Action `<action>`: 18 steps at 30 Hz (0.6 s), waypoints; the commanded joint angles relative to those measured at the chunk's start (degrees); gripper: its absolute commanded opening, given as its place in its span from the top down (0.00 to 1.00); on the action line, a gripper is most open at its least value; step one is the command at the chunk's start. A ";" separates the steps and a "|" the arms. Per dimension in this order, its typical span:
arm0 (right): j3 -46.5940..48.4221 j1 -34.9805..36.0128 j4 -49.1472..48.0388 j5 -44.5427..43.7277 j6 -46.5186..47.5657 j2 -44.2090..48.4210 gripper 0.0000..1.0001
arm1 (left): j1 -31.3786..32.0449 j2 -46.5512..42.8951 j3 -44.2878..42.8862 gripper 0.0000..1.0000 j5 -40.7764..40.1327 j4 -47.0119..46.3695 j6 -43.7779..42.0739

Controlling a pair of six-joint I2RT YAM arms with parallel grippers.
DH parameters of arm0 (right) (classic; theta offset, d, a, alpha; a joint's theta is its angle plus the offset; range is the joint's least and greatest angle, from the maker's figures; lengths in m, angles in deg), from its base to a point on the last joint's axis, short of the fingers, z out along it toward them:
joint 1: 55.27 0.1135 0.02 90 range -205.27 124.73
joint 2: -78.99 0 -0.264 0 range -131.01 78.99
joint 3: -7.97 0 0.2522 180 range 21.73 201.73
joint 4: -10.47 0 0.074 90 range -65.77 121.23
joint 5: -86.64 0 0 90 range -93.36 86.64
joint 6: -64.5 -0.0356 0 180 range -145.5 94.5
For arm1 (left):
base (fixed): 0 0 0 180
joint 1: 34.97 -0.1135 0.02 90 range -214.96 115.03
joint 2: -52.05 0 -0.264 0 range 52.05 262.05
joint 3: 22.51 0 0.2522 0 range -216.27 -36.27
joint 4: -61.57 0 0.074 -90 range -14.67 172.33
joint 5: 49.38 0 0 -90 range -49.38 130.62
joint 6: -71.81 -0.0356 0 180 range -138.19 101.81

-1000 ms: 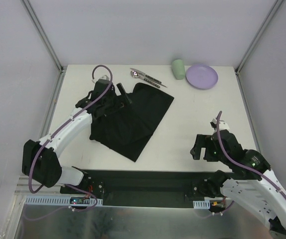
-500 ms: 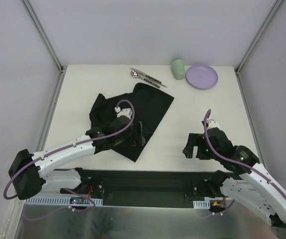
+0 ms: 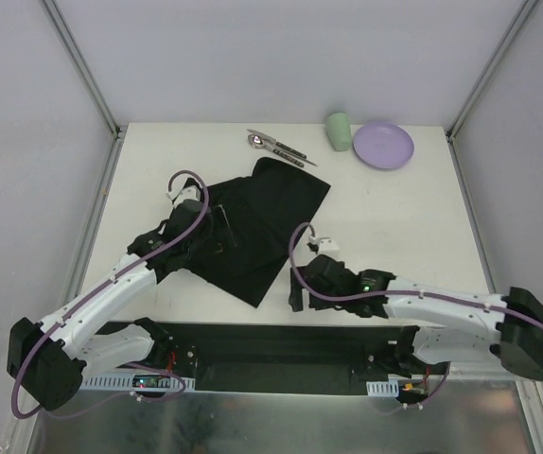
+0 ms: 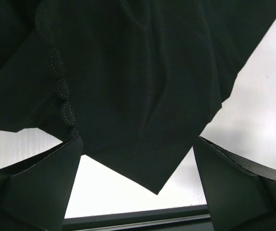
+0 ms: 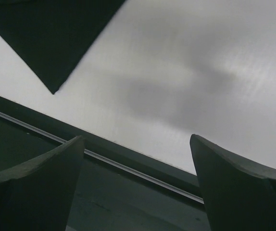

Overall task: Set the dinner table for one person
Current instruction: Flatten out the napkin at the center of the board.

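The robot's right gripper should close on the near corner (image 3: 257,303) (image 5: 55,87) of the black cloth mat, the corner that points toward the front edge of the table.
A black cloth mat (image 3: 262,222) lies rumpled and askew on the white dinner table (image 3: 394,218). My left gripper (image 3: 217,235) hovers open over the mat's left part. In the left wrist view the cloth (image 4: 128,72) fills the top and its near corner points down between the spread fingers (image 4: 37,187). My right gripper (image 3: 298,293) is low near the table's front edge, just right of that mat corner (image 5: 46,38). It is open and holds nothing, with bare table (image 5: 176,72) ahead of it.
At the back of the table stand a lilac plate (image 3: 383,145) and a pale green cup (image 3: 339,130). Cutlery (image 3: 276,146) lies just beyond the mat's far edge. A dark base rail (image 3: 271,340) runs along the near edge.
The right arm has swung left across the table to the mat's near corner. The left arm ranged over the mat, towards the near edge and back to the left; both grippers stayed open.
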 commanded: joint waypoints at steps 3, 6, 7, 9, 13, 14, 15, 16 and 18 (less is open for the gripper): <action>8.35 9.13 -13.87 -10.34 -14.69 -16.84 0.05 | -2.05 -2.20 -4.07 0.01 2.69 1.95 -5.10; 9.93 11.24 -15.29 -12.10 -19.19 -21.00 0.05 | -2.49 -2.47 -4.16 0.01 3.13 2.04 -5.19; 10.81 11.94 -15.29 -13.23 -19.73 -22.75 0.05 | -2.40 -2.64 -4.25 0.01 3.31 2.04 -5.27; 11.43 12.39 -14.42 -14.21 -21.13 -23.73 0.05 | -2.58 -2.82 -4.16 0.01 3.49 2.04 -5.71; 11.69 12.82 -12.66 -16.31 -25.69 -25.66 0.06 | -2.84 -3.17 -4.07 0.01 3.57 1.95 -6.42; 11.78 12.91 -12.31 -16.76 -26.58 -26.02 0.06 | -2.93 -3.17 -3.90 0.01 3.66 1.95 -6.50; 11.70 13.00 -12.13 -17.54 -27.20 -26.37 0.06 | -2.93 -3.09 -3.81 0.01 3.92 1.95 -6.59; 11.69 13.35 -12.22 -17.55 -28.77 -26.81 0.06 | -2.93 -3.17 -3.63 0.01 4.01 1.95 -6.59; 12.22 13.70 -12.13 -17.90 -30.18 -28.56 0.07 | -3.01 -3.26 -3.37 0.01 4.19 1.95 -6.77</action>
